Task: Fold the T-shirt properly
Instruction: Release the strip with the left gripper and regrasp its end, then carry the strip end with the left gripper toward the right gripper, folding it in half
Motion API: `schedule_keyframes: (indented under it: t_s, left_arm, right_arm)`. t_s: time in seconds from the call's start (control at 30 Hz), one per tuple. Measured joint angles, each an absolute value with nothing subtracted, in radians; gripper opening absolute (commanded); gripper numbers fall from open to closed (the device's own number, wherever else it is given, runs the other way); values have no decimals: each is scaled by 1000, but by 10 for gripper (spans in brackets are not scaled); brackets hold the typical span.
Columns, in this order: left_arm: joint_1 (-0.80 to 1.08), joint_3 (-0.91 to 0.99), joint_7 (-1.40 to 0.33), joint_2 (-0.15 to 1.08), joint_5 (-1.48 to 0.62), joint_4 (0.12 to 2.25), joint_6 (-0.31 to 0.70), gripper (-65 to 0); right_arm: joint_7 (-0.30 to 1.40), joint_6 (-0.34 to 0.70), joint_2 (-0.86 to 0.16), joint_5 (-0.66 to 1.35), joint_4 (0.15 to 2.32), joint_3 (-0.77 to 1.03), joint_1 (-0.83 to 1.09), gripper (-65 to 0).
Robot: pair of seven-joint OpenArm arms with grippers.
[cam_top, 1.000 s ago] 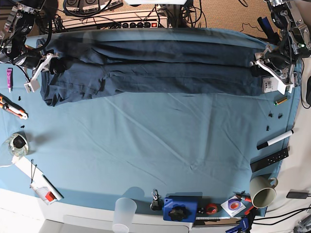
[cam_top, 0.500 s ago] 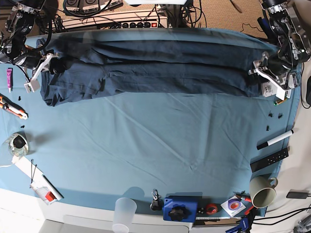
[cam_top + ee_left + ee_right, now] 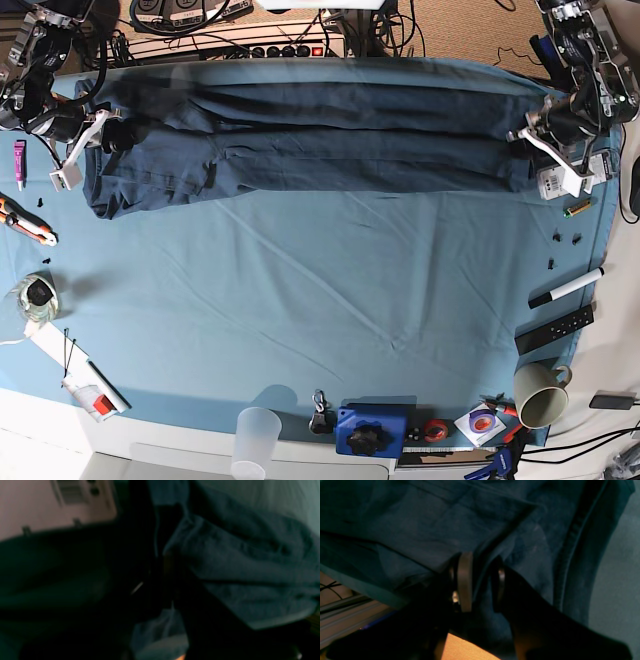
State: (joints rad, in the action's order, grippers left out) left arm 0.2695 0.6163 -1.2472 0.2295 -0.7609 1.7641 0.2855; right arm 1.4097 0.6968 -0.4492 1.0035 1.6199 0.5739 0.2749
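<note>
Next, I release my left gripper's T-shirt end on the T-shirt's wrinkled part (image 3: 214,140) toward my right gripper.
The dark navy T-shirt (image 3: 330,140) lies as a long folded band across the far side of the lighter blue tablecloth (image 3: 330,300). My right gripper (image 3: 112,138) is at the T-shirt's left end. In the right wrist view it (image 3: 482,565) is shut on a fold of the T-shirt (image 3: 420,525), with cloth pinched between the two fingers (image 3: 465,580). At the T-shirt's right end sits my left gripper (image 3: 522,143). The left wrist view is dark and blurred; there the left gripper (image 3: 167,562) looks shut on bunched T-shirt (image 3: 237,562) fabric.
A mug (image 3: 540,393), a marker (image 3: 566,287) and a black bar (image 3: 553,329) lie at the right edge. A clear cup (image 3: 255,435) and a blue block (image 3: 370,430) stand at the front. Orange-handled pliers (image 3: 25,220) lie left. A power strip (image 3: 250,45) runs behind the table.
My left gripper has gone from wide open to closed at the T-shirt's right end, shifting slightly toward the back. The right gripper and the T-shirt's left end have not moved.
</note>
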Motion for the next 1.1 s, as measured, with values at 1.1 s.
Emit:
schedule_keyframes:
  t_s: [1.1]
  left_arm:
    - [331, -32, -1071, 4, -697, 2173, 434, -650]
  right_arm:
    - [1397, 697, -450, 1001, 1620, 574, 274, -517]
